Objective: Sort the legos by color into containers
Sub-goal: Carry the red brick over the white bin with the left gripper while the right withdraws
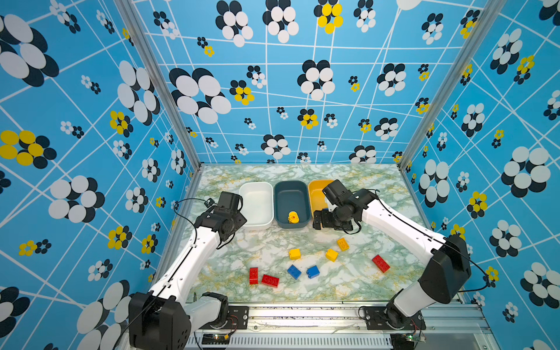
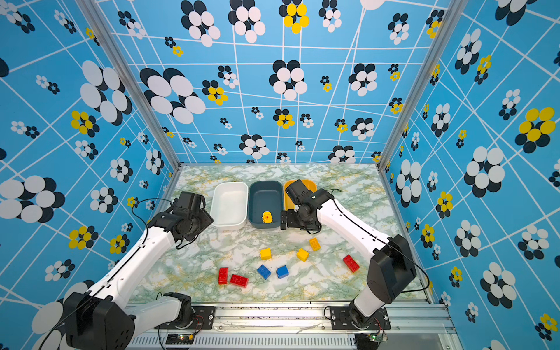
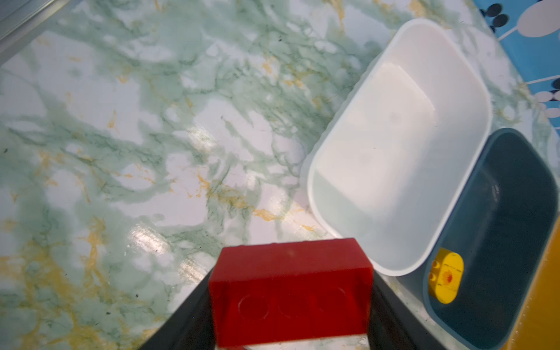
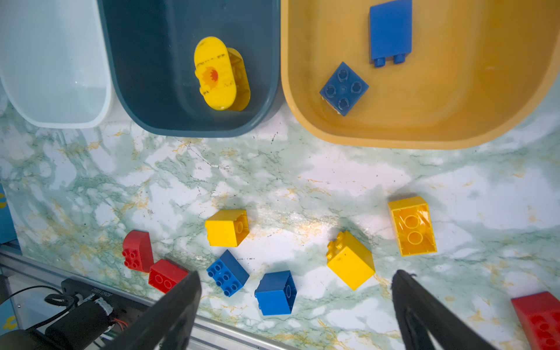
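Next, my left gripper lets go of the red brick on the front half of the white tub's bottom (image 1: 257, 215) (image 3: 376, 178).
My left gripper (image 3: 291, 298) is shut on a red brick (image 3: 291, 272), held just off the near corner of the white tub (image 3: 480, 91), which holds nothing. The dark teal tub (image 1: 291, 183) contains a rounded yellow piece (image 1: 293, 217). Two blue bricks (image 4: 344, 88) lie in the yellow-orange tub (image 4: 454, 133). My right gripper (image 4: 295, 281) hangs open, holding nothing, over the table in front of that tub. Loose on the table are yellow bricks (image 1: 295, 254), blue bricks (image 1: 294, 271) and red bricks (image 1: 270, 280), one red (image 1: 381, 263) far right.
The three tubs stand side by side at the back of the marble table (image 1: 378, 194). Patterned blue walls (image 1: 91, 151) close in the left, right and back. A metal rail (image 1: 303, 315) with both arm bases runs along the front edge.
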`<move>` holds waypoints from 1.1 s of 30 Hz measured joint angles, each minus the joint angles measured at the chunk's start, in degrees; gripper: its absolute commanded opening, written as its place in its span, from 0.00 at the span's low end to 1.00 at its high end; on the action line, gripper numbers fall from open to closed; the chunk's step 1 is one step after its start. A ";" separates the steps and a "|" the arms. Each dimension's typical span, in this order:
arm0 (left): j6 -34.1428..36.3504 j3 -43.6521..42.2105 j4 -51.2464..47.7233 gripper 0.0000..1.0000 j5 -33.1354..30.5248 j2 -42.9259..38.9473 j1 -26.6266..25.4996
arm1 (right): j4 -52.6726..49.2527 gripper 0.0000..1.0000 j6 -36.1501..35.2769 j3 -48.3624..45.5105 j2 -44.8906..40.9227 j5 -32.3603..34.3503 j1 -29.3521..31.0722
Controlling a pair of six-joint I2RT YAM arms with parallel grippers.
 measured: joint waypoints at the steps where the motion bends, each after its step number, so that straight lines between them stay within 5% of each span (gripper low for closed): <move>1: 0.68 1.73 0.17 0.46 -0.22 1.29 -0.68 | 0.22 0.99 0.46 -0.76 -0.63 -0.04 -0.07; 23: 9.05 18.38 5.97 0.47 3.87 30.45 -3.37 | 2.80 0.99 8.41 -12.61 -16.00 3.02 -0.74; 33: 10.40 19.89 6.47 0.67 4.96 35.71 -3.30 | 2.82 0.99 9.18 -13.18 -17.33 4.20 -0.96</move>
